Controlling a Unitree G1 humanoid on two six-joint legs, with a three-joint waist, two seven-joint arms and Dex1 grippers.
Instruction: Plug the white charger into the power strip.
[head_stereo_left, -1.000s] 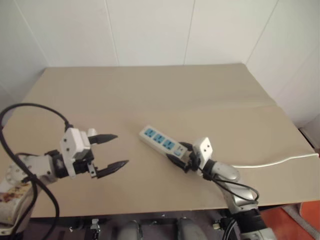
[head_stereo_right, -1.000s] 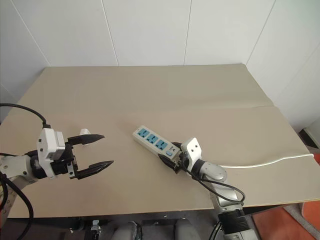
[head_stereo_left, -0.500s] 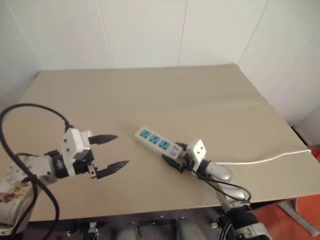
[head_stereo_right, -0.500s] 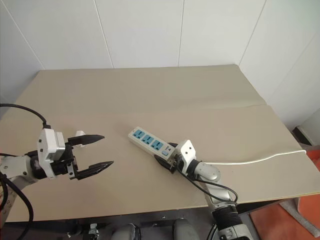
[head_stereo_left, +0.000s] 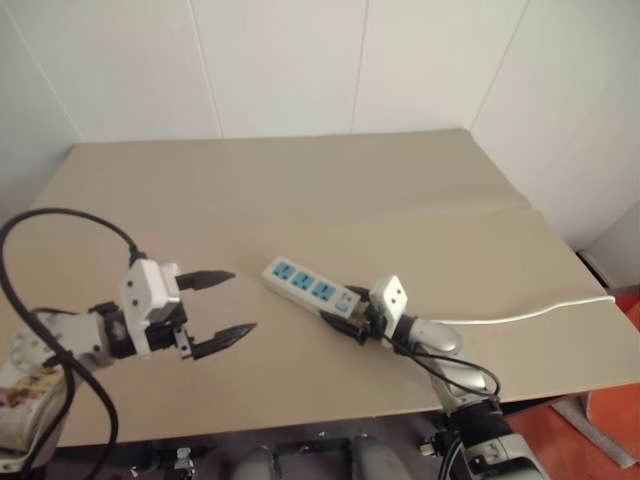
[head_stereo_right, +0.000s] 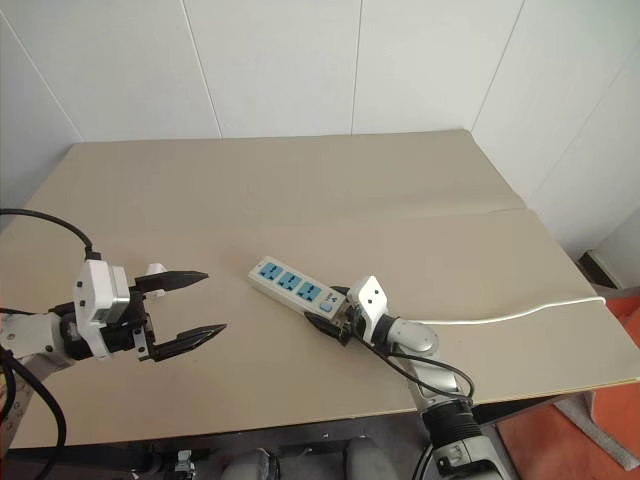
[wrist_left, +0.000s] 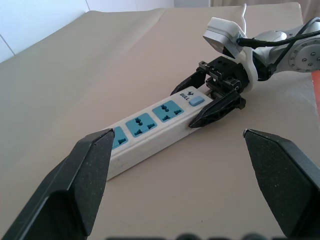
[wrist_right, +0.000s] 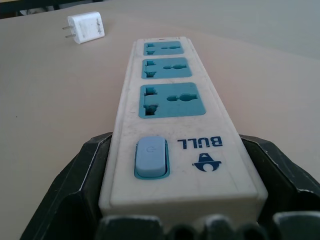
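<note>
Next, my left gripper goes to the white charger behind it, to close on the long sides of the charger's body (head_stereo_left: 171, 269).
The power strip (head_stereo_left: 303, 284), a white bar with three blue sockets, lies slantwise on the tan table. My right gripper (head_stereo_left: 340, 305) is at its switch end, one black finger pressed against each long side, shut on it. The right wrist view looks along the power strip (wrist_right: 170, 110) from the switch. Beyond its far end the white charger (wrist_right: 86, 27) lies on its side, prongs showing. That white charger (head_stereo_right: 154, 270) rests on the table just behind my left gripper (head_stereo_left: 244, 299). The left gripper hovers open and empty, to the left of the strip.
The strip's white cable (head_stereo_left: 520, 318) runs right across the table and off its right edge. The table's front edge (head_stereo_left: 300, 420) lies close below both arms. A black cable (head_stereo_left: 60, 215) loops over my left arm.
The camera has swung, so the whole picture has shifted left. My right gripper's fingers have drawn in slightly on the strip's switch end. The left gripper has stayed put.
</note>
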